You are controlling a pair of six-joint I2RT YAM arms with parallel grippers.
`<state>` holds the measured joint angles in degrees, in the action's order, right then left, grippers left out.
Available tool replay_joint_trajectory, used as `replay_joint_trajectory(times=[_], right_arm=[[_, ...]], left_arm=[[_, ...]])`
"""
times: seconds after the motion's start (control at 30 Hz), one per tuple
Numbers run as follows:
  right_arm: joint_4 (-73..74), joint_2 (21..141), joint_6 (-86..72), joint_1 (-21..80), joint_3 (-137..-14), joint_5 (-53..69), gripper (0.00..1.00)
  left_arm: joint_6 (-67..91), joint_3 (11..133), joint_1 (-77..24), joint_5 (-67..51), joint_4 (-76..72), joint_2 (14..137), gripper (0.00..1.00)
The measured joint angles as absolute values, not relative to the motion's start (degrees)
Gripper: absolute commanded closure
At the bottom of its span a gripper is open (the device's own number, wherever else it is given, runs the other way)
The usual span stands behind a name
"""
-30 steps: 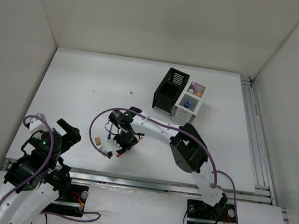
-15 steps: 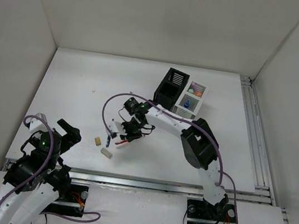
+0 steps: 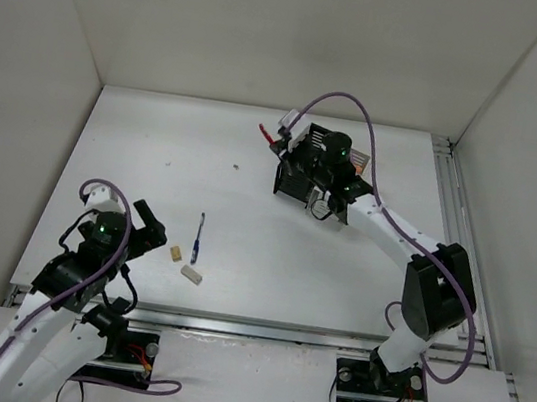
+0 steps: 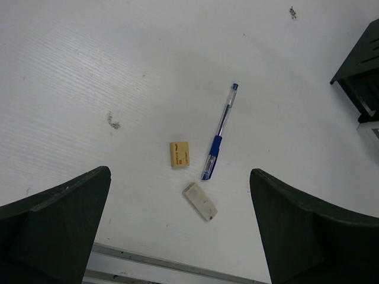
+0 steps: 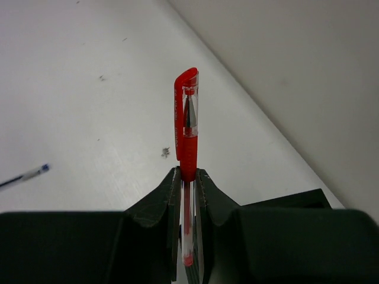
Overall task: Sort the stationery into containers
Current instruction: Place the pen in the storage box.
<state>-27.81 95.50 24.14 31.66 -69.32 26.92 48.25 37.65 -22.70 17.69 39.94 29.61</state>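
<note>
My left gripper is going to close on the solid blue grip (image 3: 196, 248) (image 4: 215, 148) of the blue pen, at the end near the erasers.
My right gripper (image 3: 286, 139) is shut on a red pen (image 5: 186, 127), held over the back left corner of the black box (image 3: 300, 170); the pen's red cap sticks out past the fingertips (image 3: 270, 136). The white box (image 3: 353, 163) stands right of the black one, mostly hidden by the arm. A blue pen (image 3: 198, 238) (image 4: 217, 134), a beige eraser (image 3: 176, 253) (image 4: 179, 154) and a white eraser (image 3: 192, 274) (image 4: 199, 201) lie on the table front left. My left gripper (image 4: 180, 236) (image 3: 148, 229) is open and empty above them.
White walls close the table on the left, back and right. A metal rail (image 3: 460, 240) runs along the right side and another along the front edge (image 3: 250, 325). Small dark specks (image 4: 112, 121) mark the tabletop.
My right gripper lifted the red pen from the front left of the table and carried it back and right to above the black box. My left arm moved forward over the erasers and blue pen.
</note>
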Motion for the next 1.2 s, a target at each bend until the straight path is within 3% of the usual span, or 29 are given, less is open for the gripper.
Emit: replay_joint_trajectory(times=[0.3,0.63,0.7,0.73,0.9,0.97,1.1,1.2], right_arm=[[-40.9,104.8,10.4,24.3,-71.6,21.6,1.00],[-45.8,107.7,6.7,19.9,-70.5,21.4,1.00],[-46.1,107.7,5.8,19.9,-69.9,21.6,0.94],[-46.1,107.7,5.2,19.8,-69.8,21.8,0.85],[-47.1,107.7,3.0,19.4,-68.4,24.3,0.64],[-47.4,107.6,2.7,19.0,-67.1,25.3,0.52],[-47.3,106.9,2.4,18.7,-64.2,26.3,0.43],[-47.2,104.3,1.9,18.7,-62.1,27.1,0.25]], left_arm=[[42.2,42.0,-22.7,12.6,35.2,43.2,0.00],[33.8,44.3,-22.7,1.3,29.4,58.5,0.00],[33.0,45.0,-22.7,-0.2,28.5,61.5,0.00],[32.6,45.3,-22.7,-0.6,28.2,62.9,0.00],[31.7,46.2,-22.7,-1.8,27.5,67.9,0.00],[31.5,46.3,-22.7,-2.0,27.5,69.2,0.00],[31.1,47.0,-23.4,-2.1,27.5,71.3,0.00],[30.6,48.4,-24.5,-2.2,27.5,73.3,0.02]])
